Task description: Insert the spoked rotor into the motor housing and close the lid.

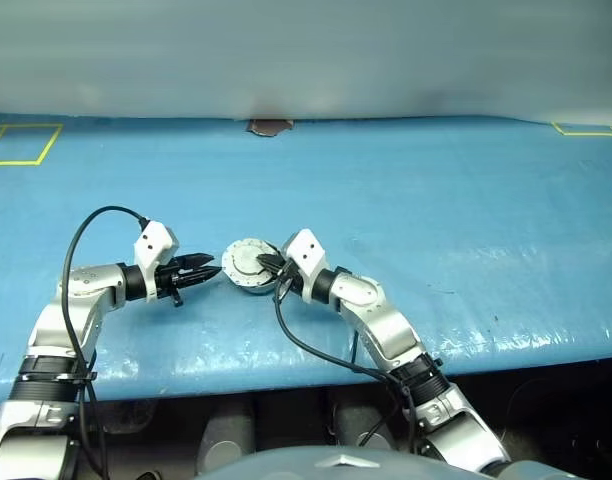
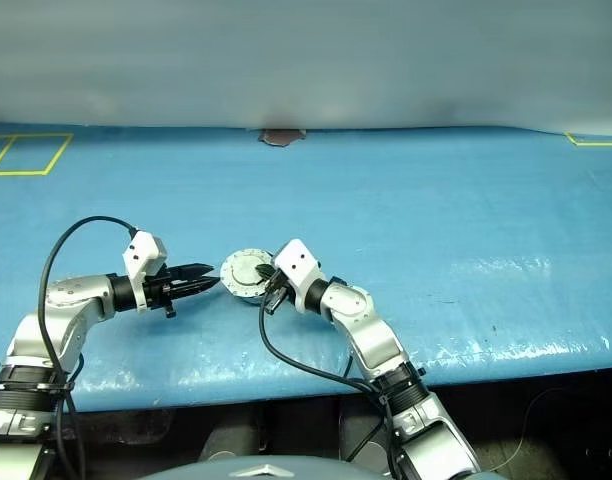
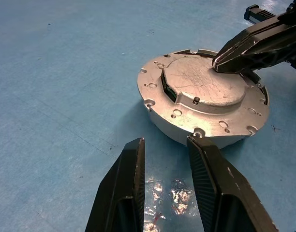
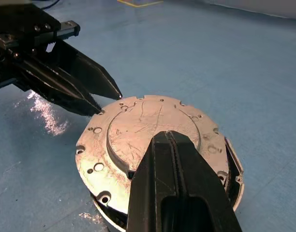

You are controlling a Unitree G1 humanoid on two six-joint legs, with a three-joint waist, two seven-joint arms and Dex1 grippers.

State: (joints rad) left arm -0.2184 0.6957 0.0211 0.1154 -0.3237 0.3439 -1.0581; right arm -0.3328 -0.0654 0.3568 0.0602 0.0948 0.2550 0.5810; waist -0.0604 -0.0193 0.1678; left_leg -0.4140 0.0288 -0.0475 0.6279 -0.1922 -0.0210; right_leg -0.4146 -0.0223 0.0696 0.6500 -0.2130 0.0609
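My right gripper will stop pressing, open and grip the lid's raised centre [image 4: 143,128] to line it up, because the lid sits crooked with the motor housing's rim peeking out.
The lid [image 4: 133,126], plain grey face up with a raised round centre, lies on the motor housing, whose rim [image 4: 234,174] peeks out underneath on one side. No copper windings show, and the spoked rotor is hidden. My right gripper [image 4: 170,136] is shut, its tips resting on the lid's raised centre [image 3: 201,84]. The left gripper [image 3: 165,141] is open, empty, and level with the table, just left of the stacked discs [image 1: 248,264]. Its tips are close to the lid's edge.
The discs lie on a blue table cover [image 1: 436,210] near its front edge. Yellow tape outlines [image 1: 21,143] mark the far left and far right corners. A small brown object [image 1: 270,126] lies at the far edge.
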